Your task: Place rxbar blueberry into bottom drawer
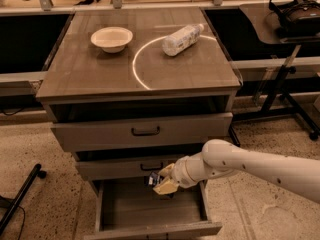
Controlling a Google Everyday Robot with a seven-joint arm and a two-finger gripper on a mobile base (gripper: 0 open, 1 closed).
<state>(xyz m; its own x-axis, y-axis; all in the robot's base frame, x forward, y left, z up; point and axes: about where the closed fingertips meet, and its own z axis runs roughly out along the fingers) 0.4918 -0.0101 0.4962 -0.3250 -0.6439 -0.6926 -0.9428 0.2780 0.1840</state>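
Note:
I need to open my gripper to let go of the rxbar blueberry on the wood bottom [166, 199], close to the middle of the open bottom drawer.
The bottom drawer [150, 210] of the grey-brown cabinet is pulled open and shows a plain wood floor. My gripper [161, 182] reaches in from the right, over the drawer's back part, just below the middle drawer's front. It is shut on the rxbar blueberry [152, 179], a small dark navy wrapper that sticks out to the left of the fingers, held above the drawer floor.
Two upper drawers [145, 131] with black handles are closed above. On the cabinet top stand a white bowl [112, 38] and a clear plastic bottle [182, 39] lying on its side. A black stand [285, 84] is at the right, a black leg [20, 196] at the left.

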